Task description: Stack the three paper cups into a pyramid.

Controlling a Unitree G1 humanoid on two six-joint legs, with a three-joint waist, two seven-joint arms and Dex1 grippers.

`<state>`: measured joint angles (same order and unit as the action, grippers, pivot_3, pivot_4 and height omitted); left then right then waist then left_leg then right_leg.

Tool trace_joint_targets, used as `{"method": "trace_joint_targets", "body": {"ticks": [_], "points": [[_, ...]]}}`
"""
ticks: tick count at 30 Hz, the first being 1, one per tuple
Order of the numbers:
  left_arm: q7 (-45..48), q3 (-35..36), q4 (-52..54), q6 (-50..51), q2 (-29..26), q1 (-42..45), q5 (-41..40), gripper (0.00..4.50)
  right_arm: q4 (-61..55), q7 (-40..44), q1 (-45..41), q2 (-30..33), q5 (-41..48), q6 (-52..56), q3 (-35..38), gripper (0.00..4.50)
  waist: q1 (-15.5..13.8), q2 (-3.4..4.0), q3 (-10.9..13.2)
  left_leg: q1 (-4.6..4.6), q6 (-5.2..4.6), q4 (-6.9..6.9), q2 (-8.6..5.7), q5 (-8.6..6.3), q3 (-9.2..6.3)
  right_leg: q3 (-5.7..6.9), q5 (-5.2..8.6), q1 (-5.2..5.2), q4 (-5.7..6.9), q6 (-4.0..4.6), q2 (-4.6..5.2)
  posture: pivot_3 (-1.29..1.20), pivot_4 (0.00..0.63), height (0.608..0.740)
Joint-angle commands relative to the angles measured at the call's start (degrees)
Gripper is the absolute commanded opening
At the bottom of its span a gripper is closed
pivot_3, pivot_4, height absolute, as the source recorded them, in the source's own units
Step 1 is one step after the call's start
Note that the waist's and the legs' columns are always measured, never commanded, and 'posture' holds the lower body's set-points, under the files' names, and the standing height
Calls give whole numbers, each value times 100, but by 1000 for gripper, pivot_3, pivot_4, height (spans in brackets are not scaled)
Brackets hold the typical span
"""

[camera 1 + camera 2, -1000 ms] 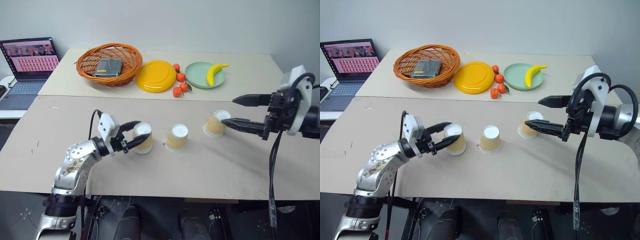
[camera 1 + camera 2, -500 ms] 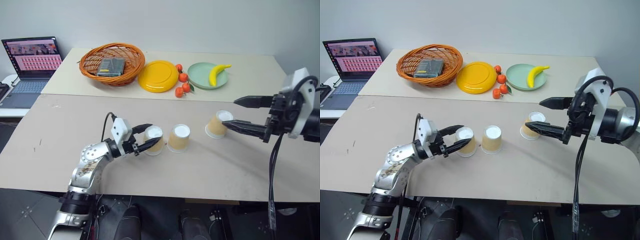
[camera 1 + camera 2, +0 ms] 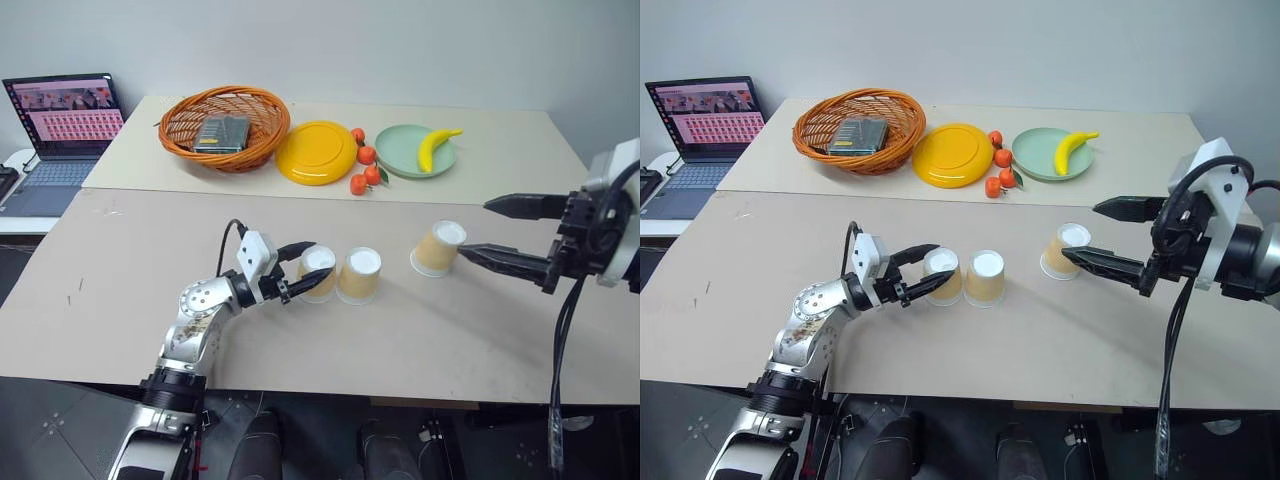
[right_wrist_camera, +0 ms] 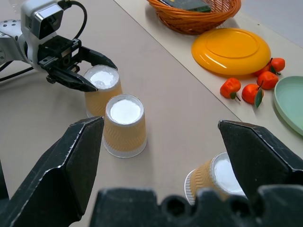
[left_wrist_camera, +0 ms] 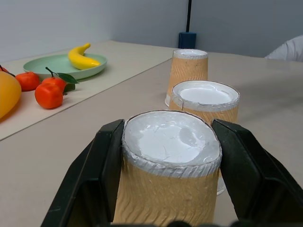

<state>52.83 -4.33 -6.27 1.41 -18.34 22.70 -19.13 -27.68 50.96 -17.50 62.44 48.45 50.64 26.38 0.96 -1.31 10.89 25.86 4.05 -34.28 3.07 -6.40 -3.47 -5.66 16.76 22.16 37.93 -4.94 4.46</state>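
My right gripper will grip the paper cup standing apart near the green plate on its tan sides (image 3: 437,250) (image 4: 208,177), just below the cup's white base.
Three tan paper cups stand upside down in a row on the near table. My left gripper (image 3: 320,258) is shut on the left cup (image 3: 318,275), its black fingers (image 5: 110,158) pressed against both sides below the white base. The middle cup (image 3: 359,276) stands right beside the left one; I cannot tell whether they touch. The right cup (image 3: 438,247) stands apart, further right. My right gripper (image 3: 475,228) hangs open over the table just right of that cup, with nothing between its fingers (image 4: 71,151).
On the far table are a wicker basket (image 3: 225,128) holding a dark box, a yellow plate (image 3: 316,151), several tangerines (image 3: 363,170) and a green plate (image 3: 402,158) with a banana (image 3: 435,145). A laptop (image 3: 58,125) sits at the far left.
My left gripper has slid its cup to the right, up beside the middle cup. The right gripper has stayed open by the right cup. The view has shifted a little.
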Motion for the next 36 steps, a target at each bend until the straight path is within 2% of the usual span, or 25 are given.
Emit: {"method": "trace_joint_targets", "body": {"ticks": [1, 6, 8, 11, 25, 32, 36], "points": [[46, -35, -16, -186, 74, 81, 25, 2459, -129, -44, -4, 126, 70, -11, 321, 4500, 0, 0, 0, 0, 0, 0, 0, 0, 0, 0, 0, 0, 0, 0, 0, 0, 150, 732], [38, -78, -53, -236, 144, 83, 41, 2459, -209, -67, 69, 155, 125, 31, 419, 4500, -7, 0, 0, 0, 0, -2, 0, 0, 0, 0, 0, -1, 1, 0, 0, 0, 150, 732], [75, -87, -56, -166, 173, 80, -34, 3457, -216, -73, 70, 166, 134, 42, 430, 4500, -8, 0, 0, 0, 0, -1, 0, 0, 0, 0, 0, -1, 0, 0, 0, 0, 150, 732], [76, -104, -2, -109, 209, 60, -60, 4471, -217, -89, 49, 187, 152, 56, 426, 4500, -6, 0, 0, 0, 0, -1, 0, 0, 0, 0, 0, -1, 0, 0, 0, 0, 150, 732], [-248, 140, 1108, 853, 141, 328, -586, 4490, -43, -36, -16, 165, 58, -93, 251, 4500, -1, 0, 0, 0, 0, -2, 0, 0, 0, 0, 0, -1, 1, 0, 0, 0, 150, 732], [-485, 537, 1535, 1586, -326, 1111, -896, 4490, 290, 17, 263, -9, -242, -330, 208, 4500, 5, -2, 1, 0, 0, -2, 0, 0, -1, 1, 0, -1, 0, -2, -1, 0, 150, 732], [-440, 827, 1950, 2702, -831, 1613, -1643, 4490, 690, 11, 743, -305, -696, -777, 227, 4500, -7, -4, 1, 6, 0, -3, -1, 0, -3, 3, 1, -1, -2, -4, 0, 0, 150, 732]]}}
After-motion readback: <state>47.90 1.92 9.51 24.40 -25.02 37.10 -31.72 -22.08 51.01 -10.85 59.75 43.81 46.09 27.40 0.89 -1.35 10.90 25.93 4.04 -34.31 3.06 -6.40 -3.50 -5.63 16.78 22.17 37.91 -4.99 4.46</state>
